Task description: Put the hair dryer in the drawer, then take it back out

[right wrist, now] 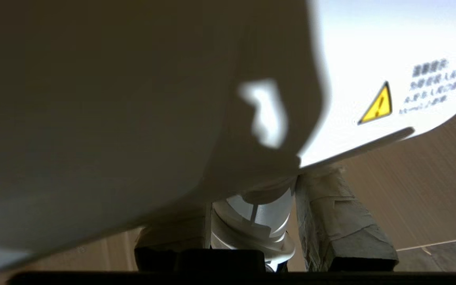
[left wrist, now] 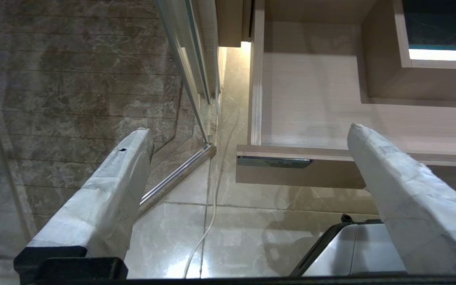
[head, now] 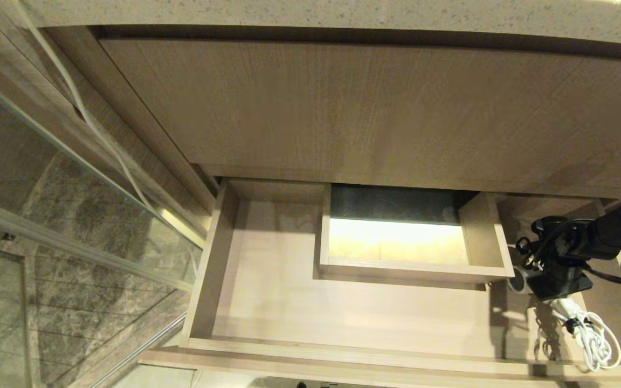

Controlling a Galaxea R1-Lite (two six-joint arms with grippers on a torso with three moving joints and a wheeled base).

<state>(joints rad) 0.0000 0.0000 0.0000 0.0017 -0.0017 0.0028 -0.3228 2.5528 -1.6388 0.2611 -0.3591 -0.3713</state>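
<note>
The robot's right gripper will release the white hair dryer on the bottom of the drawer, just beside the boxed cut-out [head: 538, 270].
The drawer [head: 267, 307] stands pulled out, its pale interior showing in the head view. Over its right end my right gripper [head: 550, 277] is shut on the white hair dryer [head: 516, 281], whose bundled white cord [head: 593, 337] dangles toward the drawer's front right corner. In the right wrist view the hair dryer [right wrist: 370, 59] fills most of the picture, and the taped fingers [right wrist: 339, 221] of the right gripper [right wrist: 255, 190] press on its handle. My left gripper [left wrist: 248, 130] hangs open and holds nothing, above the floor by the drawer's [left wrist: 311, 99] front left corner.
A boxed cut-out [head: 413, 242] takes up the drawer's back middle. A tall wood-grain panel [head: 375, 108] rises behind it under a stone counter edge [head: 343, 13]. A glass partition [head: 73, 178] stands at the left. A white cable [left wrist: 208, 221] lies on the floor tiles.
</note>
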